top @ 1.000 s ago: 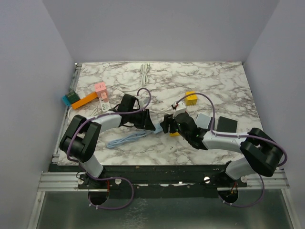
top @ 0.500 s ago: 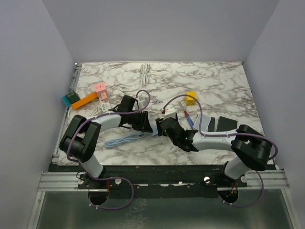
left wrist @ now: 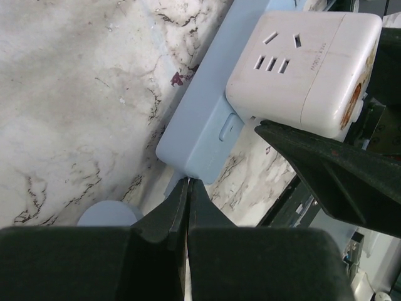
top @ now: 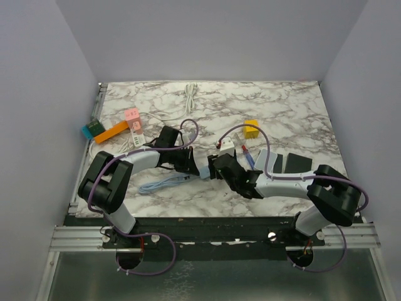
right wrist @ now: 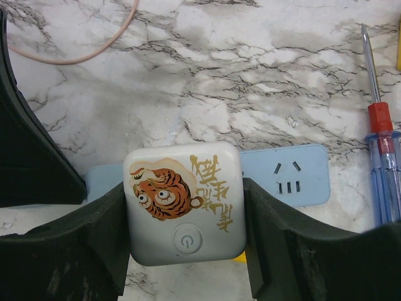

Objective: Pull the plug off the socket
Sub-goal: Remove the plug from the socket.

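Next, I open my left gripper, as its closed fingers sit next to the pale blue cable, and grip the cable at the socket strip's end (left wrist: pixel 189 169) before the pull.
The plug, a white cube (right wrist: pixel 185 204) with a tiger picture and a power button, stands on a light blue socket strip (right wrist: pixel 294 175). My right gripper (right wrist: pixel 185 241) is shut on the cube, one finger on each side. In the left wrist view the cube (left wrist: pixel 301 63) sits on the strip (left wrist: pixel 200 125). My left gripper (left wrist: pixel 188 182) is shut, with its tips at the strip's near end. In the top view both grippers meet at the strip (top: pixel 205 169), and the cube is mostly hidden by the right gripper (top: pixel 218 167).
A red-and-blue screwdriver (right wrist: pixel 382 157) lies right of the strip. The top view shows a yellow block (top: pixel 251 128), grey (top: pixel 268 160) and black (top: pixel 297 164) pads, a pale blue cable coil (top: pixel 163 183), a white cable (top: pixel 191 95), and pink (top: pixel 131 114) and orange (top: pixel 109 132) pieces at the left.
My right wrist has swung left toward the left gripper, uncovering the screwdriver. The left arm has barely moved.
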